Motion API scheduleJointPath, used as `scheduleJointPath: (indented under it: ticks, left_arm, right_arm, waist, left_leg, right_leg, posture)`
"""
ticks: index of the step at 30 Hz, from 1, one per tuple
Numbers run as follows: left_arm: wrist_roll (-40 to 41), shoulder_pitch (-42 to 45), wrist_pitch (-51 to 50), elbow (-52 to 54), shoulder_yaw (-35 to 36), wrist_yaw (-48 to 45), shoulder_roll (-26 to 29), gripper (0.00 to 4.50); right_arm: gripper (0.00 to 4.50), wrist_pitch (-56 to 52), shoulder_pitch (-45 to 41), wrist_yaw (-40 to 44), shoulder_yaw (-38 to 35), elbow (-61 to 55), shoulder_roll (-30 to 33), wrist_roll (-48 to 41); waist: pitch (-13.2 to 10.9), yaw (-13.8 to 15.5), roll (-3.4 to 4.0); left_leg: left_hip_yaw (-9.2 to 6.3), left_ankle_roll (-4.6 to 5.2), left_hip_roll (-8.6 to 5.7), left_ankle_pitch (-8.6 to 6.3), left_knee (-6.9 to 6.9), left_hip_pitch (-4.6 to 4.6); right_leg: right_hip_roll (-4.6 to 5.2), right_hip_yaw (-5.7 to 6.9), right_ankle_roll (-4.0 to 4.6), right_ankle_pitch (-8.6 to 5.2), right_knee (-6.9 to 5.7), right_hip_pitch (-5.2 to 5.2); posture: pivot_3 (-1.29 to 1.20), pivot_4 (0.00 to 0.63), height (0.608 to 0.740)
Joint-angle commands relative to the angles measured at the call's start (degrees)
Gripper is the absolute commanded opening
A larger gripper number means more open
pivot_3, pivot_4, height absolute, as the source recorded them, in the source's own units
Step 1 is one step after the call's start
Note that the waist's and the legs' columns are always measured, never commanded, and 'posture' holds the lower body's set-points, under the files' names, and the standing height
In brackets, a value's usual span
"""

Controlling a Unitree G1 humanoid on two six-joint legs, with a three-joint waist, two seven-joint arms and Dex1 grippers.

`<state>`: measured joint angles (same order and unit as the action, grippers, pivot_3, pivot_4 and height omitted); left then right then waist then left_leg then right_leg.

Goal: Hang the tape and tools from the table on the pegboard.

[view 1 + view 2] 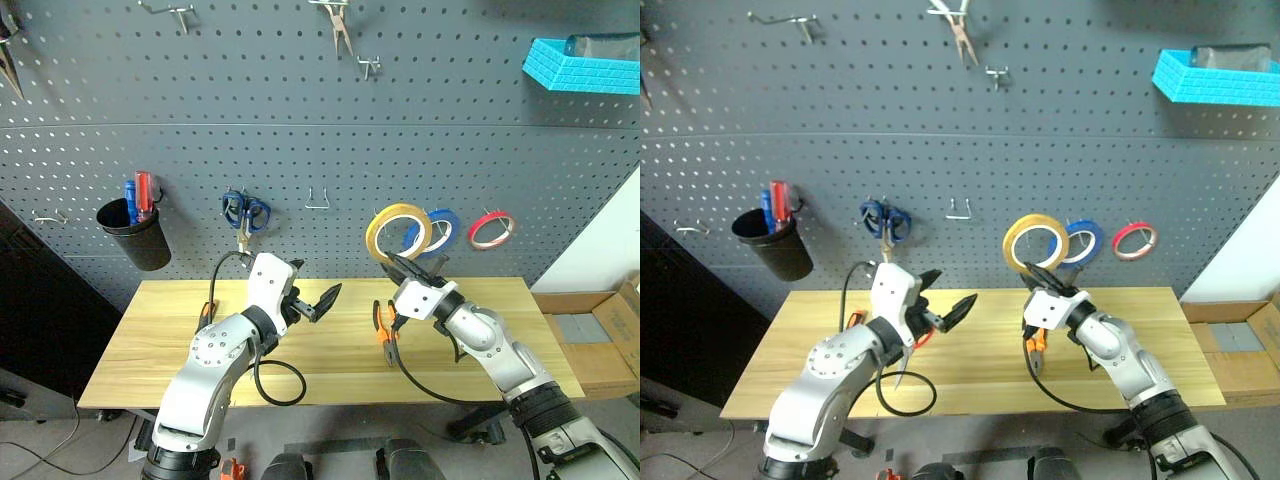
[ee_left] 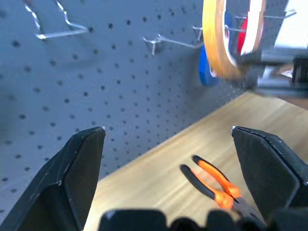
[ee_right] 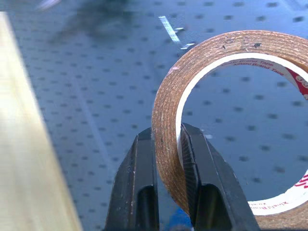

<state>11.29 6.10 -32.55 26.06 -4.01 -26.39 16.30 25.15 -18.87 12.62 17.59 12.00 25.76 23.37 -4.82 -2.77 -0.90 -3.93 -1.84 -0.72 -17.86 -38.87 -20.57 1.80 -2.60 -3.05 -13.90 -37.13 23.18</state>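
My right gripper should release the yellow tape on the pegboard (image 1: 382, 231) between the blue tape and the empty hook. The yellow tape is upright above the table now.
The yellow tape (image 1: 372, 232) stands upright above the table (image 1: 150, 340), just in front of the pegboard (image 1: 300, 120). My right gripper (image 3: 168, 144) is shut on the ring's lower rim, one finger (image 3: 142, 183) on each side. My left gripper (image 1: 320, 277) hangs open and empty over the table's middle, pointing toward the tape. The pliers (image 1: 385, 332), with orange-and-black handles, lie on the table below the right gripper. An orange handle end (image 1: 207, 314) peeks out beside my left arm, and a bit of red (image 1: 924, 338) shows under it. Except for a grey blade below the red, the rest of both is hidden.
On the pegboard hang a blue tape ring (image 1: 440, 232), a red tape ring (image 1: 491, 229), blue-handled scissors (image 1: 245, 212), a black cup (image 1: 137, 240) holding screwdrivers, a turquoise bin (image 1: 585, 65) and metal pliers (image 1: 340, 25). An empty hook (image 1: 318, 200) sits left of the tape.
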Motion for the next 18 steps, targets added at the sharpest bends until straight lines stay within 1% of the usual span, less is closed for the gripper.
scheduleJointPath:
  ticks: [1, 5, 9, 14, 18]
  left_arm:
    - [0.5, 1.4, 1.7, 0.5, 0.6, 0.4, 0.2, 4.5]
    - [0.5, 1.6, 1.9, 0.2, 0.4, 0.4, 0.4, 4.5]
    - [0.5, 2.5, 1.9, -0.4, 0.2, 0.4, 0.4, 4.5]
    - [0.7, 5.4, 2.4, -3.0, -1.4, 0.0, -0.8, 4.5]
    - [0.3, 7.0, 3.4, -5.3, -2.7, -0.6, -1.2, 4.5]
  right_arm:
    - [0.12, 1.9, -2.2, 2.3, -0.4, 0.6, -0.6, -2.7]
    - [0.12, -0.5, -3.0, 6.1, -1.0, 1.8, -2.0, -5.7]
    - [0.12, -2.9, -4.1, 10.1, -0.8, 2.2, -2.5, -7.3]
    - [0.12, -5.9, -7.2, 15.3, -0.6, 4.4, -3.1, -9.3]
    - [0.12, -6.3, -10.0, 18.1, -0.5, 7.8, -3.4, -9.8]
  waist:
    - [0.2, 0.1, 0.02]
    - [0.8, 0.2, 0.03]
    - [0.9, 0.3, 0.05]
    - [0.9, 0.4, 0.06]
    - [0.9, 0.2, 0.06]
  left_leg:
    - [0.0, 0.0, 0.01, 0.0, 0.0, 0.01]
    - [0.07, 0.01, 0.12, 0.0, 0.0, 0.08]
    - [0.14, 0.2, 0.17, -0.11, 0.0, 0.21]
    - [0.15, 0.21, 0.22, -0.11, -0.01, 0.38]
    - [0.26, 0.24, 0.26, -0.14, 0.01, 0.86]
  right_leg:
    - [-0.01, 0.0, 0.0, 0.0, 0.0, 0.0]
    - [-0.14, -0.08, 0.05, 0.02, -0.01, 0.0]
    - [-0.18, -0.14, 0.09, 0.05, -0.07, -0.06]
    - [-0.29, -0.17, 0.13, 0.07, -0.09, -0.2]
    - [-0.37, -0.14, 0.18, 0.04, 0.05, -0.77]
  posture:
    - [-0.02, 0.01, 0.74]
    - [-0.02, 0.011, 0.74]
    - [-0.02, 0.013, 0.74]
    - [-0.03, 0.019, 0.74]
    - [-0.04, 0.02, 0.74]
